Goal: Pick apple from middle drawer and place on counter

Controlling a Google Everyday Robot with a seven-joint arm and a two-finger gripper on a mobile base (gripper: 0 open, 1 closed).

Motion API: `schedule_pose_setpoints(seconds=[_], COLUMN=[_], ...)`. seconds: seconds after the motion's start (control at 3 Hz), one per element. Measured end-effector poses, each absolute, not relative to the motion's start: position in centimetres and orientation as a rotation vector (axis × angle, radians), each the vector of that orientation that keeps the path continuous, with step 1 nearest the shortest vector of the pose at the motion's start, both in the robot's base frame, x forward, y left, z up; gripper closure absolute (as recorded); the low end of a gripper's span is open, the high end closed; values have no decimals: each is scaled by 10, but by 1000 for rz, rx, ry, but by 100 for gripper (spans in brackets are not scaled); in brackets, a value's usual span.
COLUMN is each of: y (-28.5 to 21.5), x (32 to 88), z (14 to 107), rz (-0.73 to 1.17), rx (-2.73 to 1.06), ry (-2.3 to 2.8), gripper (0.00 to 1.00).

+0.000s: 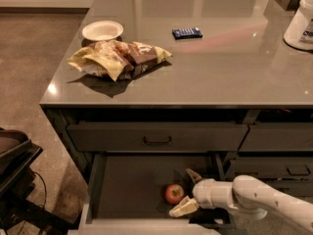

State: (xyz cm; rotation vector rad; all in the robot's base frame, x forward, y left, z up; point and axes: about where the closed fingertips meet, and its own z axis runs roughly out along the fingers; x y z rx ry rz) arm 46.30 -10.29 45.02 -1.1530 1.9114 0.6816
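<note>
Next, my gripper moves farther over the red apple in the open middle drawer and closes around the apple's middle (174,194).
The apple (174,194), small and red, lies on the dark floor of the open middle drawer (128,186), right of its centre. My gripper (188,192) reaches in from the right on a white arm. Its two pale fingers are spread open, one behind the apple and one in front, with the tips just right of the fruit. The apple sits loose between them, not gripped. The counter (230,62) is the glossy grey-brown top above the drawers.
On the counter lie a crumpled chip bag (117,58), a white bowl (102,31), a small blue packet (187,33) and a white container (300,21) at the right edge. A closed drawer with a black handle (157,140) sits above the open one. Dark equipment (14,180) stands at the left.
</note>
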Motion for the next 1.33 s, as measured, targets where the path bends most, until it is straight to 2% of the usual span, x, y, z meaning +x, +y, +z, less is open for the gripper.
schedule_pose_setpoints(seconds=[0.67,1.0,1.33], y=[-96,-84,-84], x=[469,502,502], z=[440,413,413], rz=[689,653,654], rx=[-1123,-1122,-1122], ry=[1903,1886,1886], gripper=[0,0,0])
